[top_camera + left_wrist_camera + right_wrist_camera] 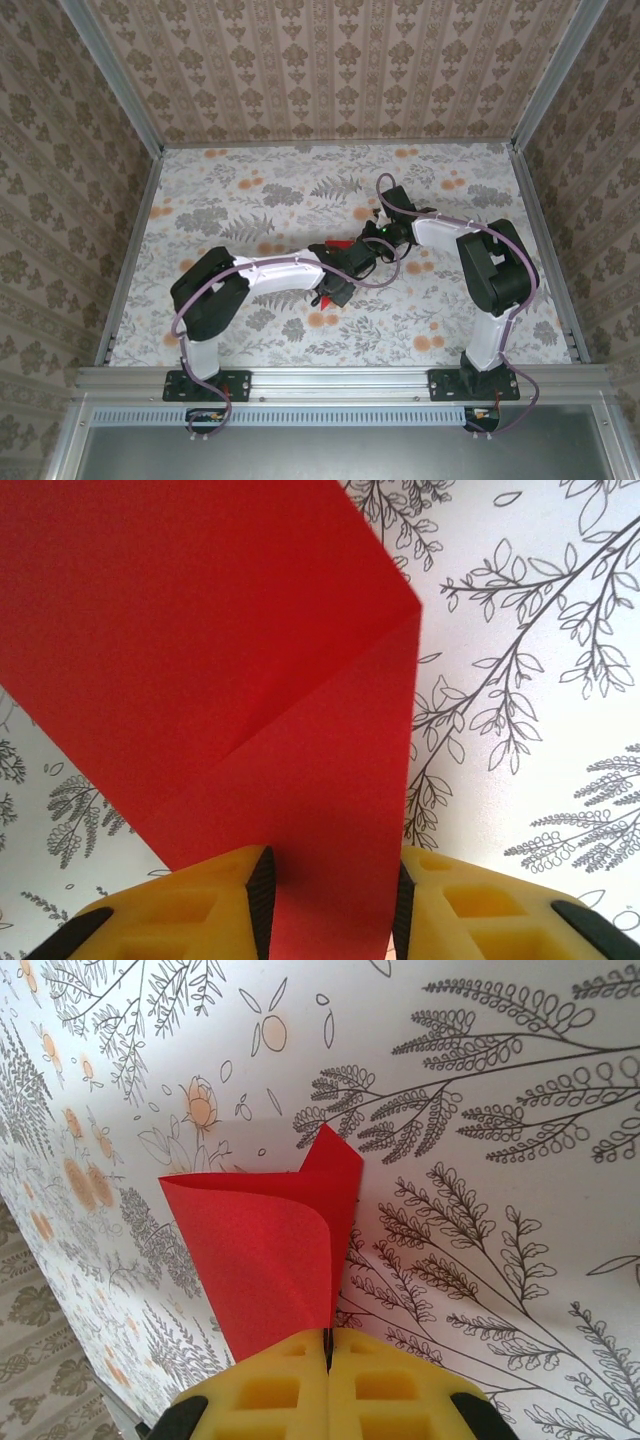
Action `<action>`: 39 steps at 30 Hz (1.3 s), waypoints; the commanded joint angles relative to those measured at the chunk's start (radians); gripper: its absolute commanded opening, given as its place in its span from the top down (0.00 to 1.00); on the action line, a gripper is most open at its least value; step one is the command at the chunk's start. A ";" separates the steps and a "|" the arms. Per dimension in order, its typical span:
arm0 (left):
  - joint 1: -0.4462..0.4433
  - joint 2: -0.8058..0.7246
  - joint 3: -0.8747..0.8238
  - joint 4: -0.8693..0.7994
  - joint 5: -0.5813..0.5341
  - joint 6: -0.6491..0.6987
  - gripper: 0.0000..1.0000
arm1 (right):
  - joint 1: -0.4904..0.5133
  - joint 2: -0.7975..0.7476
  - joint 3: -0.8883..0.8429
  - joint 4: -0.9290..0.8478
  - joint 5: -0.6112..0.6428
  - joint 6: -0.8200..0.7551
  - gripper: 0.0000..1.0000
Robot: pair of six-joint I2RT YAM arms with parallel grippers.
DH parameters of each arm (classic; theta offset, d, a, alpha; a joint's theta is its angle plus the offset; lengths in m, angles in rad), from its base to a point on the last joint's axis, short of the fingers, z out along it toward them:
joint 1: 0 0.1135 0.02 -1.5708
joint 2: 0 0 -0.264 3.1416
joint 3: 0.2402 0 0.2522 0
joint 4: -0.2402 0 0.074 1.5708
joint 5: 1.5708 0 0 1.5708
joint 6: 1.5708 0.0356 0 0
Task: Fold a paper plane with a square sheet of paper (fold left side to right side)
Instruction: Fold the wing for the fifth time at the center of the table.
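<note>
The red paper is curling up in front of my right gripper, so my left gripper will hold the paper's fold while my right gripper backs away and takes the paper's folded side (337, 1245).
The square sheet of paper (220, 630) is bright red and partly folded, with a diagonal crease running across it. A strip of it lies flat in the gap between my left gripper's (332, 900) yellow fingers (200, 910), whose black pads stand apart on either side. In the right wrist view the paper (265, 1250) curls up from the table, and my right gripper (327, 1352) is shut on its lower edge. From above, both grippers meet at the table's middle, where bits of the red paper (340, 243) show behind and in front of the left gripper (333, 285).
The table (250, 190) carries a floral cloth with grey leaves and orange blooms. Patterned walls (330, 60) with metal frame rails close it in at the back and both sides. Both arm bases (208, 385) sit at the near edge.
</note>
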 commanded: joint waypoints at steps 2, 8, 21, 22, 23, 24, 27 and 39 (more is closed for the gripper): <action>-0.010 0.016 0.018 -0.019 -0.005 0.006 0.65 | 0.007 0.019 0.034 -0.041 0.030 0.007 1.00; -0.009 0.019 0.018 -0.017 -0.001 0.008 0.72 | 0.008 0.026 0.041 -0.053 0.039 0.002 1.00; 0.034 -0.013 -0.009 0.025 0.094 0.008 0.88 | -0.009 -0.009 0.047 -0.050 0.064 -0.056 0.85; 0.043 -0.020 -0.012 0.033 0.116 0.009 0.89 | -0.015 -0.023 0.045 -0.047 0.073 -0.068 0.81; 0.050 -0.026 -0.012 0.038 0.133 0.008 0.89 | -0.021 -0.038 0.044 -0.049 0.087 -0.080 0.76; 0.059 -0.032 -0.016 0.044 0.155 0.005 0.90 | -0.029 -0.060 0.039 -0.055 0.104 -0.094 0.73; 0.094 -0.055 -0.029 0.074 0.225 -0.011 0.90 | -0.052 -0.132 0.018 -0.077 0.172 -0.145 0.59; 0.241 -0.058 -0.075 0.196 0.557 -0.144 0.92 | -0.108 -0.342 -0.205 -0.004 0.244 -0.222 0.27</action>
